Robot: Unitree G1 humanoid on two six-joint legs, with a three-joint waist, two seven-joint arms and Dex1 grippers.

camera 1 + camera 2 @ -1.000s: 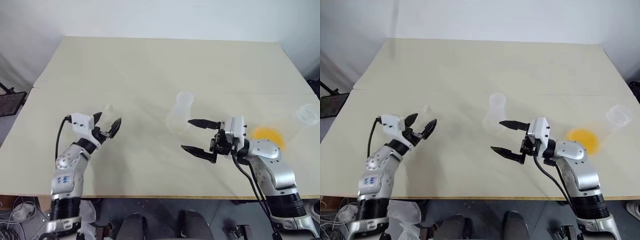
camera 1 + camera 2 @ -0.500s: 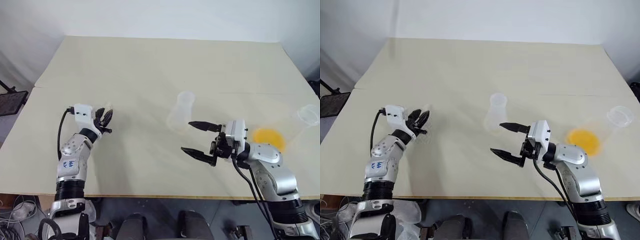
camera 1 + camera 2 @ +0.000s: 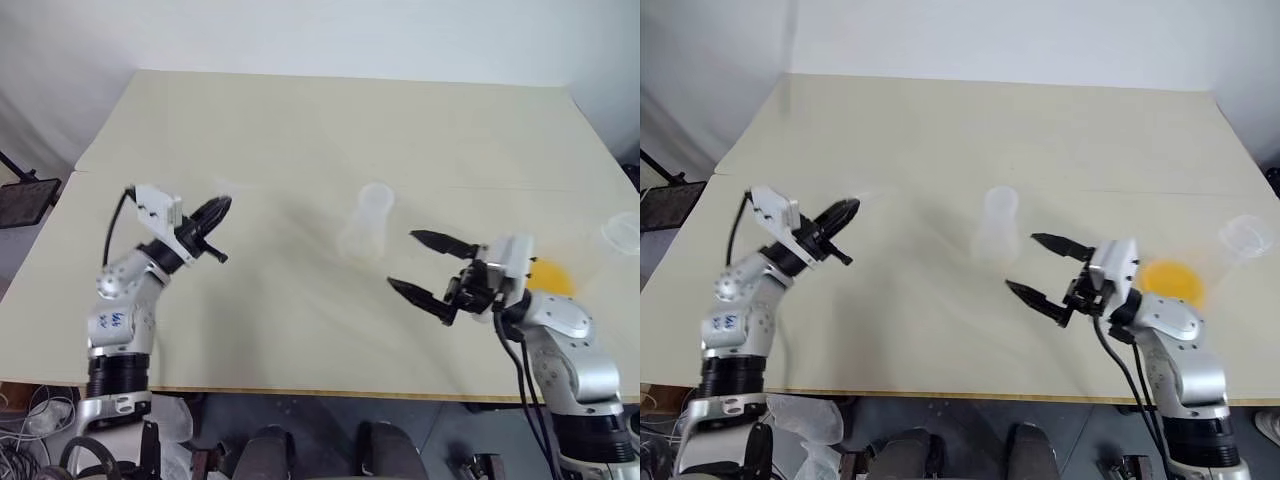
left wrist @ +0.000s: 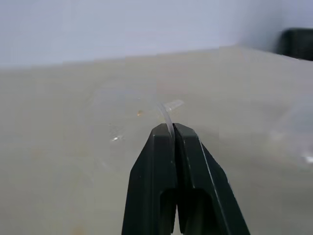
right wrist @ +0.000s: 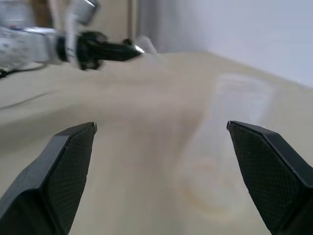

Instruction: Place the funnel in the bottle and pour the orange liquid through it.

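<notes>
My left gripper will let go of the funnel in the narrow neck of the bottle (image 3: 375, 193) that stands in the middle of the table. The funnel is held up off the table now.
My left gripper (image 3: 226, 204) is shut on the rim of the clear funnel (image 4: 128, 110), held up off the table at the left. A thin clear edge sticks out between its closed fingertips (image 4: 164, 131). The bottle (image 3: 368, 222), a clear flask with a narrow neck, stands upright in the middle of the table, to the right of the funnel. My right gripper (image 3: 401, 260) hangs wide open just right of the bottle, with nothing between its fingers. The orange liquid (image 3: 1170, 280) shows as a bright disc behind the right wrist. The right wrist view also shows the left gripper (image 5: 132, 49) with the funnel (image 5: 146, 46).
A wider clear flask (image 3: 1243, 236) at the table's right edge holds the orange liquid. The pale table (image 3: 300, 130) stretches bare behind the bottle. A dark object (image 3: 25, 198) stands off the table's left side.
My left gripper has closed on the funnel and lifted it off the table. The right gripper has drifted to the right, still wide open.
</notes>
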